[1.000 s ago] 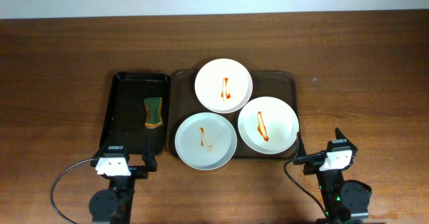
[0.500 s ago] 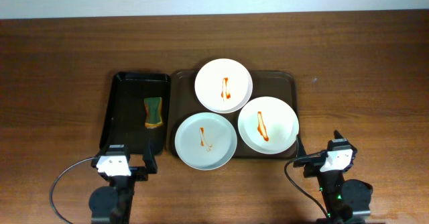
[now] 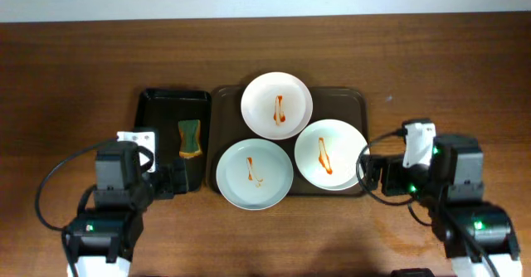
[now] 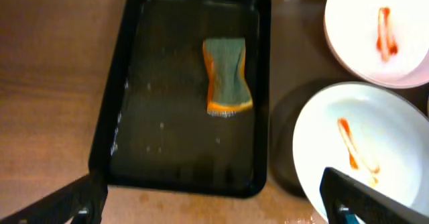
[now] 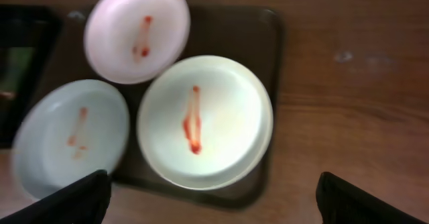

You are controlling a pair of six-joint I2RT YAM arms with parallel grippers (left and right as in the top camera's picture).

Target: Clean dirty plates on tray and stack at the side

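Note:
The green and orange sponge in the black tray is next for my left gripper, which should go to it and close across the sponge's narrow middle (image 3: 190, 136) (image 4: 228, 74).
Three dirty white plates, each with an orange-red streak, lie on the brown tray (image 3: 355, 99): a far one (image 3: 277, 105), a front-left one (image 3: 255, 173) and a front-right one (image 3: 332, 153). My left gripper (image 3: 172, 180) is open and empty over the near end of the black tray. In the left wrist view (image 4: 214, 212) its fingers frame that tray's near rim and the front-left plate (image 4: 365, 150). My right gripper (image 3: 375, 175) is open and empty at the brown tray's front-right corner. In the right wrist view (image 5: 214, 207) it is just short of the front-right plate (image 5: 204, 120).
A smaller black tray (image 3: 153, 96) stands left of the brown tray and holds a green and orange sponge (image 3: 190, 138), which also shows in the left wrist view (image 4: 226, 76). Bare wooden table surrounds both trays. Cables trail from both arms near the front edge.
Both arms have lifted from their low pose at the front edge and moved toward the trays. Plates and sponge have not moved.

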